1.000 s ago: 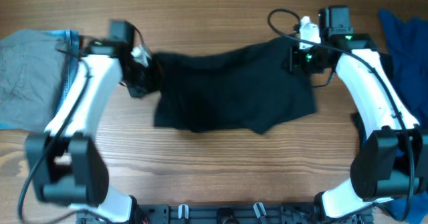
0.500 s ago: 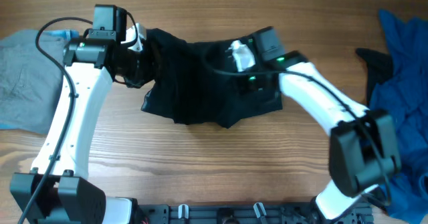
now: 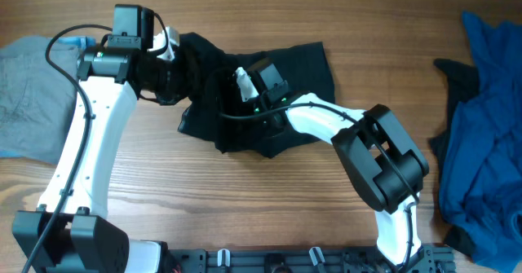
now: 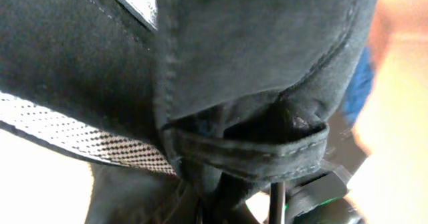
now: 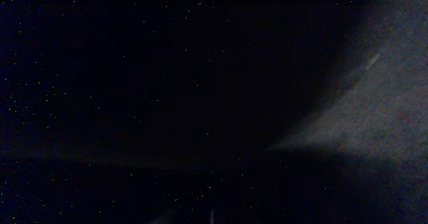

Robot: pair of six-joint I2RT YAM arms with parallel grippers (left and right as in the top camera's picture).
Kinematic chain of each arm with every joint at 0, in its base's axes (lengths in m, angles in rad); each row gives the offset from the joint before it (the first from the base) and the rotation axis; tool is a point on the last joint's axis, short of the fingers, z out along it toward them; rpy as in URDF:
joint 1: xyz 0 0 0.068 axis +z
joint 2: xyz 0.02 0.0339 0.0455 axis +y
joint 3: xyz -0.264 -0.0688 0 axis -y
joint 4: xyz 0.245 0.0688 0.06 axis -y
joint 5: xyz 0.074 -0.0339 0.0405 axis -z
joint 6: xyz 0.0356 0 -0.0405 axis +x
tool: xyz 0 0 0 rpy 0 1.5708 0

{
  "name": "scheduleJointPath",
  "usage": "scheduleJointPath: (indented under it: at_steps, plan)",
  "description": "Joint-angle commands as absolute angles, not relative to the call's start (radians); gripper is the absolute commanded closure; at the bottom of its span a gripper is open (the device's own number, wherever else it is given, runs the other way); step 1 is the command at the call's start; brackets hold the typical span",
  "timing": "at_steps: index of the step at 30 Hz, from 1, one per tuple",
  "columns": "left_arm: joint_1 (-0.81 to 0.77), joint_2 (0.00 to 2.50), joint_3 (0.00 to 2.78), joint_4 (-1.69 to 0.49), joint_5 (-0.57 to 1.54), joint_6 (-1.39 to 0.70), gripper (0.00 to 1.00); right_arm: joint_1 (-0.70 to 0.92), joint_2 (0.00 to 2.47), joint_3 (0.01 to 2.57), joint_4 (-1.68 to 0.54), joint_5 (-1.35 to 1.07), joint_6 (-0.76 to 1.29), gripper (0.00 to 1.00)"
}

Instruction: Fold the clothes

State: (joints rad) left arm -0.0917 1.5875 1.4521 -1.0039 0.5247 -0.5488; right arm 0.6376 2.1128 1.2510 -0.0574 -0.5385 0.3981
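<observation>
The right gripper should release the black denim garment's fold on the side (image 3: 316,112) that faces the royal blue garment.
The black trousers (image 3: 303,64) lie bunched across the middle of the wooden table (image 3: 269,208). My left gripper (image 3: 181,61) holds their upper left edge raised off the table. In the left wrist view the black fabric and a stitched hem (image 4: 247,150) fill the frame and hide the fingers. My right gripper (image 3: 231,95) has reached far left and sits inside the trousers' folds with the right side of the trousers drawn over with it. The right wrist view shows only dark fabric (image 5: 167,83) up against the lens.
A grey garment (image 3: 28,94) lies at the left edge with light blue cloth (image 3: 77,43) beneath it. A royal blue garment (image 3: 485,143) is heaped at the right edge, with a dark piece (image 3: 457,71) beside it.
My right gripper swept from the table's right side to the left, dragging the trousers' right side over their middle. My left gripper lifted their edge slightly and then stayed put.
</observation>
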Motion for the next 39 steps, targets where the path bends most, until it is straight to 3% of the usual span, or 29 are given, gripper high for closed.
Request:
scheduleJointPath:
  at_steps: [1,6,14,26,31,39]
  plan:
    - [-0.091,1.584,1.461,-0.91,0.665,-0.725,0.96,0.68,2.136,1.246,-0.024,-0.546,0.448,0.96]
    - [-0.078,1.578,1.461,-0.801,0.699,-0.847,0.96,0.706,2.136,1.246,-0.011,-0.532,0.448,0.96]
    - [-0.134,1.58,1.46,-0.888,0.565,-0.824,0.96,0.696,2.123,1.246,-0.036,-0.545,0.445,0.96]
    - [-0.14,1.58,1.46,-0.905,0.528,-0.793,0.96,0.417,1.841,1.246,-0.331,-0.395,0.31,0.92]
    - [-0.15,1.581,1.46,-0.891,0.525,-0.794,0.96,0.325,1.867,1.246,-0.442,-0.351,0.251,0.92]
    - [-0.257,1.61,1.46,-0.789,0.517,-0.805,0.96,0.315,1.978,1.246,-0.476,-0.268,0.237,0.92]
